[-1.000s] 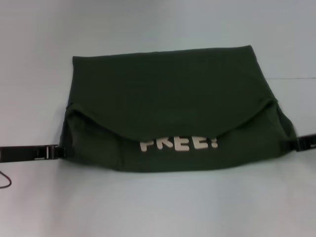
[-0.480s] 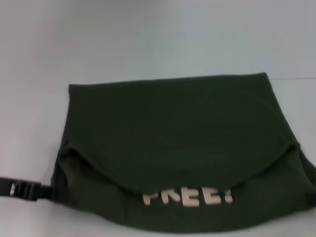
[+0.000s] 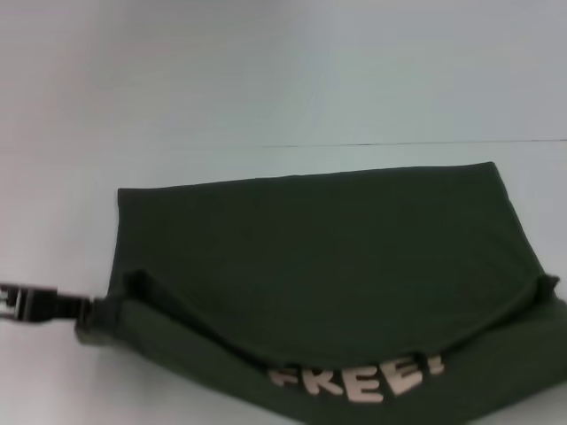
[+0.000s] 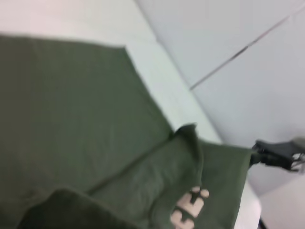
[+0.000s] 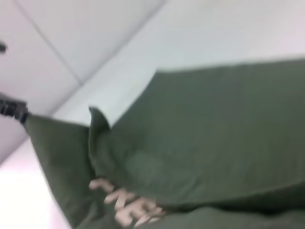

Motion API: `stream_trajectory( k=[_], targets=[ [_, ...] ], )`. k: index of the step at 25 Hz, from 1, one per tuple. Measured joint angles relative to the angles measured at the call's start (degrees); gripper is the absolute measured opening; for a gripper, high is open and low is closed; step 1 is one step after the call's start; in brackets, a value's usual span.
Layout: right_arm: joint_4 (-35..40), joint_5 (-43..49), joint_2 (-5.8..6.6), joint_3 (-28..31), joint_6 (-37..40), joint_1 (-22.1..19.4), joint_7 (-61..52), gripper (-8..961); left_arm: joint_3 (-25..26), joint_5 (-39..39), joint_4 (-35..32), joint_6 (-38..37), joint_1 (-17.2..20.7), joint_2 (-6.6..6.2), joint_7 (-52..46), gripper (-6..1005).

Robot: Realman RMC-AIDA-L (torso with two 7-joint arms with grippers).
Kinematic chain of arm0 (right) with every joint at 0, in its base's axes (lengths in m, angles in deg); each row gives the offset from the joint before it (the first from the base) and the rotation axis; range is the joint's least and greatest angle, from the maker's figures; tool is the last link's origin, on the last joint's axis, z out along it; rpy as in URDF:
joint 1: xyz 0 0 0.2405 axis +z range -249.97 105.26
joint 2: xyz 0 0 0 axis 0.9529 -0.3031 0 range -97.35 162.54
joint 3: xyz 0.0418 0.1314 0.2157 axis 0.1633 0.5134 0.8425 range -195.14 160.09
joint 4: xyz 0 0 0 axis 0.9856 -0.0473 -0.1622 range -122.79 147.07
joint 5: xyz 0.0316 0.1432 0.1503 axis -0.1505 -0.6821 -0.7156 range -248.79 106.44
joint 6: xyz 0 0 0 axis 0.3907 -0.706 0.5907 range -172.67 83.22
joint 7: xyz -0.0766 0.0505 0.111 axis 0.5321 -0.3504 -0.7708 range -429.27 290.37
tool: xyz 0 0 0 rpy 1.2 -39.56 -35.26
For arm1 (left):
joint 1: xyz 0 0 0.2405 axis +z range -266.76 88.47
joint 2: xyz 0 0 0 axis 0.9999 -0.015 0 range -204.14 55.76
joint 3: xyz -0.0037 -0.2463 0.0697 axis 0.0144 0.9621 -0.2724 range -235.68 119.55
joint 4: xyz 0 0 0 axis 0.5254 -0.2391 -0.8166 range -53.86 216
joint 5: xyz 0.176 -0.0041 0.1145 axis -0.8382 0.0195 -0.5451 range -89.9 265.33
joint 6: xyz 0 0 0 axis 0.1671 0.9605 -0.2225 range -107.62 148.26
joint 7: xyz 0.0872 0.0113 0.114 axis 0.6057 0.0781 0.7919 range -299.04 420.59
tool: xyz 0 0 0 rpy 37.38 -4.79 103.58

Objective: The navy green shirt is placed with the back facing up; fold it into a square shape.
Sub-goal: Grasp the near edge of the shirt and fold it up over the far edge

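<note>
Next, my left gripper releases the navy green shirt's near edge, now held above the white table, at the shirt's far corner on that gripper's side [image 3: 135, 186].
The navy green shirt [image 3: 319, 257] lies partly folded on the white table, its near layer raised so the cream "FREE!" lettering [image 3: 363, 381] shows below the folded flap. My left gripper [image 3: 96, 312] is shut on the shirt's left near corner. The right wrist view shows that same gripper [image 5: 23, 114] pinching the cloth [image 5: 214, 124]. My right gripper is outside the head view. It appears in the left wrist view [image 4: 253, 155], shut on the opposite corner of the shirt [image 4: 71, 119], with the cloth stretched between both grippers.
The white table [image 3: 266, 88] stretches beyond the shirt's far edge, crossed by a thin seam line [image 3: 399, 143]. The shirt's near edge runs off the bottom of the head view.
The shirt and both grippers have shifted lower in the head view, nearer to me. The right gripper has left that view. The lettered layer now hangs slightly tilted.
</note>
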Motion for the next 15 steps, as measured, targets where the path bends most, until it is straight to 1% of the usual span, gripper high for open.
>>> stream_trajectory(
  k=[1, 2, 3, 4, 6, 7, 9, 10, 11, 15],
  targets=[
    [-0.31, -0.73, 0.39, 0.99, -0.03, 0.59, -0.5, 50, 0.26, 1.09, 0.31, -0.02, -0.38, -0.17, -0.3, 1],
    [-1.34, -1.99, 1.17, 2.39, -0.62, 1.81, -1.99, 50, 0.43, 4.18, 0.79, 0.09, -0.99, -0.41, -1.39, 1],
    [-1.34, -1.99, 1.17, 2.39, -0.62, 1.81, -1.99, 51, 0.43, 4.18, 0.79, 0.09, -0.99, -0.41, -1.39, 1],
    [-2.01, -2.6, 1.58, 3.01, -1.29, 2.54, -2.84, 51, 0.53, 5.81, 1.01, 0.29, -1.19, -0.49, -2.22, 1],
    [-3.36, -3.42, 2.03, 3.55, -3.62, 3.93, -4.67, 51, 0.92, 8.66, 1.52, 1.5, -1.32, -0.56, -4.12, 1],
    [-4.05, -3.7, 2.13, 3.58, -5.59, 4.76, -5.64, 51, 0.92, 8.66, 1.52, 1.5, -1.32, -0.56, -4.12, 1],
    [-5.48, -4.02, 2.21, 3.44, -10.2, 6.6, -7.8, 51, 1.21, 10.94, 2.33, 5.32, -1.36, -0.56, -6.57, 1],
    [-6.14, -4.05, 2.2, 3.34, -12.39, 7.5, -8.62, 51, 1.25, 11.48, 3.08, 9.45, -1.36, -0.55, -7.94, 1],
    [-6.87, -4.08, 2.16, 3.28, -14.55, 8.42, -9.33, 51, 1.26, 11.62, 3.29, 10.63, -1.34, -0.54, -8.3, 1],
    [-9.0, -4.23, 2.0, 3.26, -22.44, 11.51, -11.68, 51, 2.84, 13.82, 5.2, 19.55, -0.6, -0.3, -9.67, 1]
  ],
)
